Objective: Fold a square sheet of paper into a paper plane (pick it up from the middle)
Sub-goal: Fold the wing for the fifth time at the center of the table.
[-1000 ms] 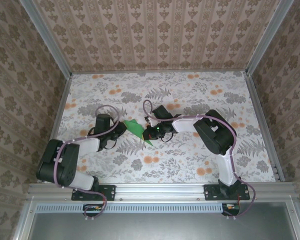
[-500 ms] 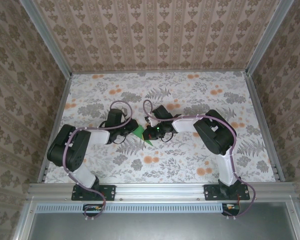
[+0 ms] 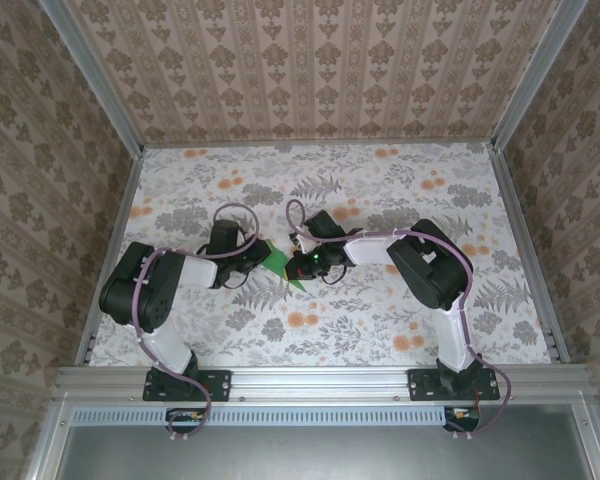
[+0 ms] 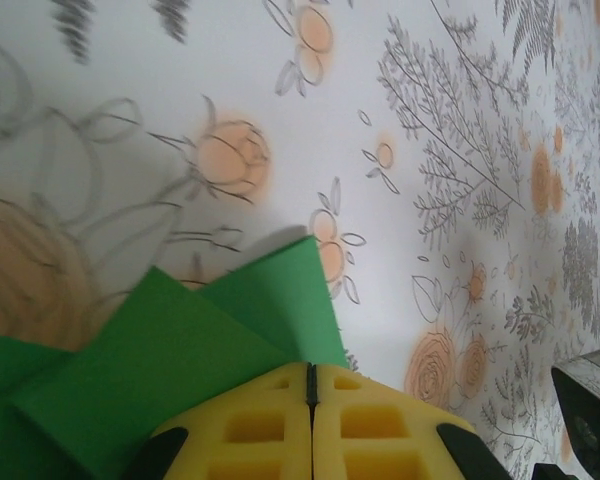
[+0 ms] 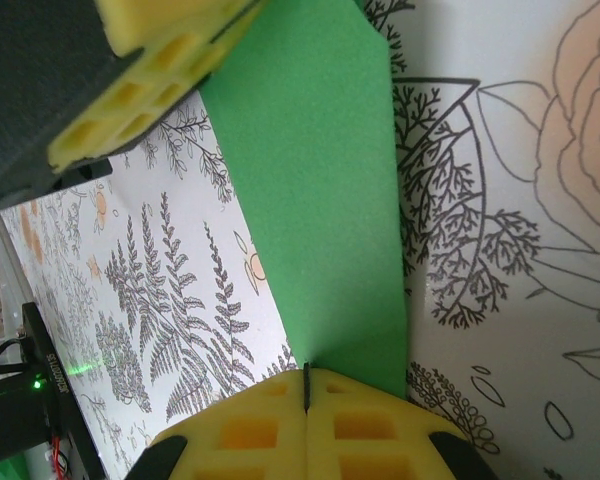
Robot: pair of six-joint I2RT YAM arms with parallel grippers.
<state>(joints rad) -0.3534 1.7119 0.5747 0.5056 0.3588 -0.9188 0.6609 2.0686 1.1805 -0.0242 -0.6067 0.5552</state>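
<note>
The slanted green paper has my right gripper at its narrow end, so that gripper should back off, let my left gripper turn the paper, and then take its middle (image 5: 308, 150).
The square sheet of paper (image 3: 277, 261) is bright green and creased smaller, with overlapping flaps (image 4: 180, 370). It lies on the flowered table between my two grippers. My left gripper (image 3: 258, 254) is shut, and its yellow pads (image 4: 380, 430) rest on the paper's left part. From the right, my right gripper (image 3: 298, 266) is also shut, its pads (image 5: 370, 430) lying over the near end of a long green strip (image 5: 320, 200). The left gripper's pads (image 5: 150, 80) show at that strip's far end. I cannot tell whether any paper is pinched between either pair of jaws.
The flowered tabletop (image 3: 380, 180) stretches wide behind and to the right of the grippers. Patterned walls (image 3: 310, 70) on metal rails close in three sides. The right arm's elbow (image 3: 425, 262) stands right of centre, the left arm's elbow (image 3: 140, 290) near the left edge.
The left arm swung right and its shut gripper came onto the paper's left part, covering the corner that lay bare. The right gripper and arm stayed put.
</note>
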